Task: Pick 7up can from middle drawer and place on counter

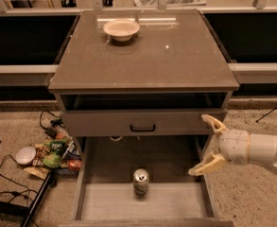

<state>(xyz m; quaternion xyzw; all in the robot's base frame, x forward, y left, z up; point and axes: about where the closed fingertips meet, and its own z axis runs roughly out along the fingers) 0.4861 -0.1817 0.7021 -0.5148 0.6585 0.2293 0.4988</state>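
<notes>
Next, I move my gripper to the upper half of the 7up can (141,177) in the open middle drawer and close it there.
The 7up can (141,181) stands upright in the open middle drawer (109,201), near the middle of its pale floor, silver top up. My gripper (205,145) is at the right, over the drawer's right wall, well right of the can and a little higher. Its two cream fingers are spread wide apart and hold nothing. The counter (176,56) is the glossy grey-brown top of the cabinet above.
A cream bowl (121,29) sits at the back of the counter. A closed drawer front with a black handle (143,127) is above the open drawer. Snack packets and a small white bowl (24,155) lie on the floor at the left, with cables.
</notes>
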